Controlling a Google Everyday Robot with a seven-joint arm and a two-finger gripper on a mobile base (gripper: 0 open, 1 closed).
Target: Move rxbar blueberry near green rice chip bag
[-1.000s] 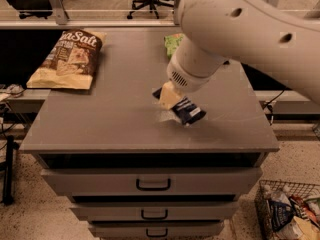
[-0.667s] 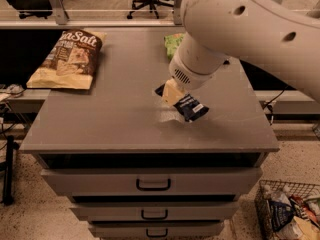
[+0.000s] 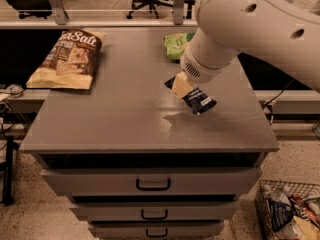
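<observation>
Next, I release the rxbar blueberry beside the green rice chip bag, toward the back corner [image 3: 230, 71] under my arm.
The rxbar blueberry [image 3: 201, 101] is a small dark navy bar with white text. It hangs tilted just above the grey tabletop, right of centre. My gripper [image 3: 181, 86] is shut on its upper left end, with a pale finger [image 3: 180, 87] showing over the wrapper. The green rice chip bag [image 3: 177, 44] lies flat at the back of the table, behind the gripper, and my white arm [image 3: 240, 29] hides its right part. The bar is a short way in front of the bag and does not touch it.
A brown-and-yellow "Sea Salt" bag [image 3: 67, 58] lies at the table's back left. The grey drawer cabinet [image 3: 100, 129] has several handled drawers in front. A wire basket of packets [image 3: 287, 211] stands on the floor at lower right. Office chairs stand behind the rail.
My gripper has carried the bar a little to the right and toward the back of the table, closer to the green bag. The bags have not moved.
</observation>
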